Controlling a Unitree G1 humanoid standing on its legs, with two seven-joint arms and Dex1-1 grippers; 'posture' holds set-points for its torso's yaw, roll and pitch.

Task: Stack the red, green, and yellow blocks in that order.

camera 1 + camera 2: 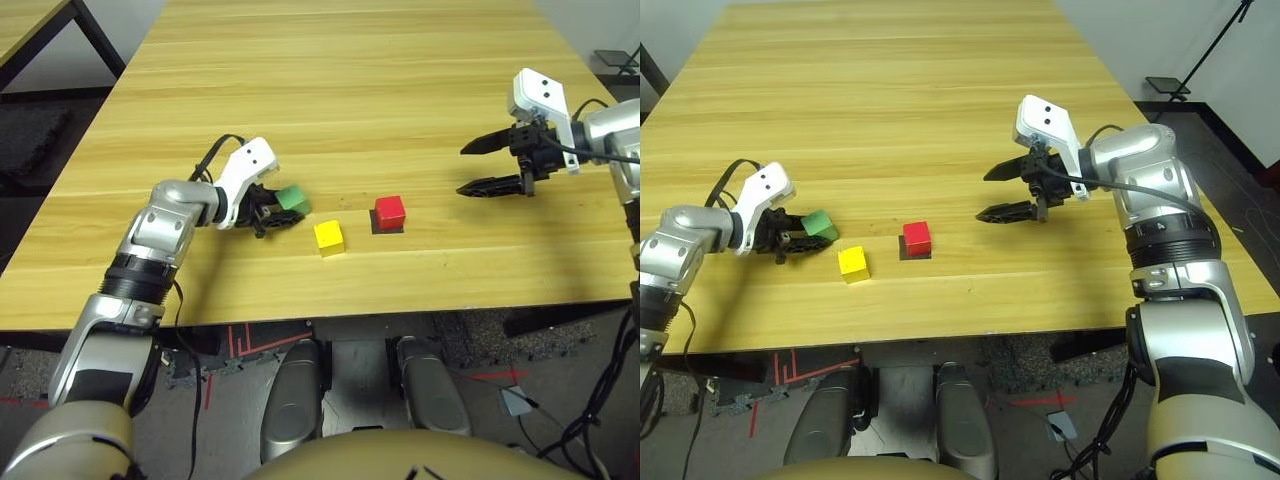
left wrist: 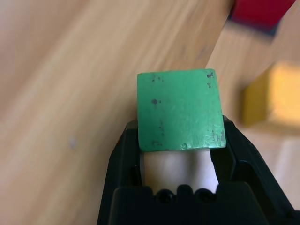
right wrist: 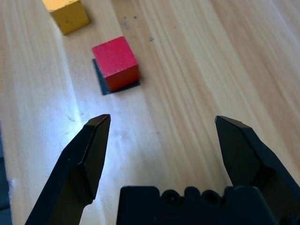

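I need to use my left gripper to release the green block on top of the red block [image 1: 395, 203] [image 2: 266, 6] that sits on the black patch.
My left gripper [image 1: 277, 209] is shut on the green block [image 2: 180, 110], low over the table's left side; whether the block touches the wood I cannot tell. Just right of it, nearer the front edge, sits the yellow block [image 1: 329, 236]. The red block [image 1: 390, 211] rests on a flat black square patch [image 3: 107, 83] further right. Held above the table to the right of the red block, my right gripper [image 1: 464, 169] is open and holds nothing, its fingers [image 3: 91, 150] pointing toward the red block.
The wooden table [image 1: 330, 90] stretches bare behind the blocks. Its front edge [image 1: 330, 305] runs close below the yellow block. A dark table leg [image 1: 95, 35] stands off the far left corner.
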